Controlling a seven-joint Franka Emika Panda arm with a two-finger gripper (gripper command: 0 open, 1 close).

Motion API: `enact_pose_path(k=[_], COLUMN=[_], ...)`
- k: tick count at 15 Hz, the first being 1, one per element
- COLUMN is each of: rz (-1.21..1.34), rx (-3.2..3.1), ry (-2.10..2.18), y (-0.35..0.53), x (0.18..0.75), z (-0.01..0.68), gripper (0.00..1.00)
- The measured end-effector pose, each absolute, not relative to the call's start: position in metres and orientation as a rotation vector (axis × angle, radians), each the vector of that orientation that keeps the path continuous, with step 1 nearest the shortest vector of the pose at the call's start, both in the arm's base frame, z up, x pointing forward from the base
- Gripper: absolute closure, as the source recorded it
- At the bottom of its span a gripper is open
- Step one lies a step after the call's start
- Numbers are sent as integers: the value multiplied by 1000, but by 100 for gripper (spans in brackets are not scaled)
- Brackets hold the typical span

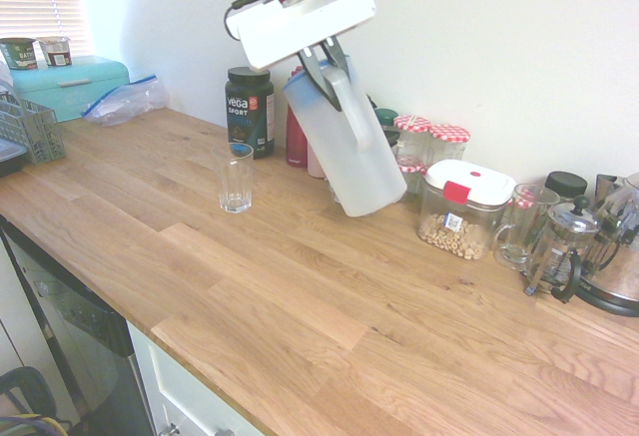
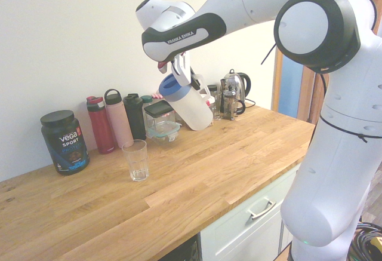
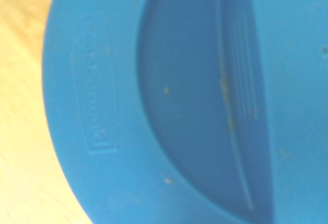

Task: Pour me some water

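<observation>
The robot's gripper should release the pitcher on the bare wooden counter [image 2: 209, 147] between the drinking glass and the French press.
A translucent white water pitcher [image 1: 354, 152] with a blue lid [image 2: 169, 86] hangs tilted above the wooden counter, lid end leaning toward the glass. My gripper [image 1: 332, 69] is shut on the pitcher's handle near the top. In the second exterior view the pitcher [image 2: 191, 106] and gripper [image 2: 182, 70] show in the middle, in front of the wall. An empty clear drinking glass [image 1: 237, 178] stands upright on the counter, to the side of the pitcher and below lid height; it also shows as the glass [image 2: 136, 160]. The blue lid [image 3: 169, 101] fills the wrist view.
Along the wall stand a black Vega tub [image 1: 250, 110], bottles [image 2: 118, 119], red-lidded jars [image 1: 449, 147], a clear food container [image 1: 465, 210], a French press [image 1: 561, 249] and a kettle [image 2: 234, 91]. A blue bread box [image 1: 70, 85] and a rack [image 1: 28, 127] sit at the counter's end.
</observation>
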State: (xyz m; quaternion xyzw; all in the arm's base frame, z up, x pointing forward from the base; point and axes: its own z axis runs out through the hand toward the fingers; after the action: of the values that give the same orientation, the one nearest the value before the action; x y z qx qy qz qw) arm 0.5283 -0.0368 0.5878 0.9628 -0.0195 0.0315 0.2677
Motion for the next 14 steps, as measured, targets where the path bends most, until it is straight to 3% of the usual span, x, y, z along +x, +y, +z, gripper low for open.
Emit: enact_pose_path(k=[8,14], rz=[36,206], rx=[2856,2900], ry=[-655,-1066], y=[-118,-140], x=[506,495], z=[523,513], gripper=[100,100])
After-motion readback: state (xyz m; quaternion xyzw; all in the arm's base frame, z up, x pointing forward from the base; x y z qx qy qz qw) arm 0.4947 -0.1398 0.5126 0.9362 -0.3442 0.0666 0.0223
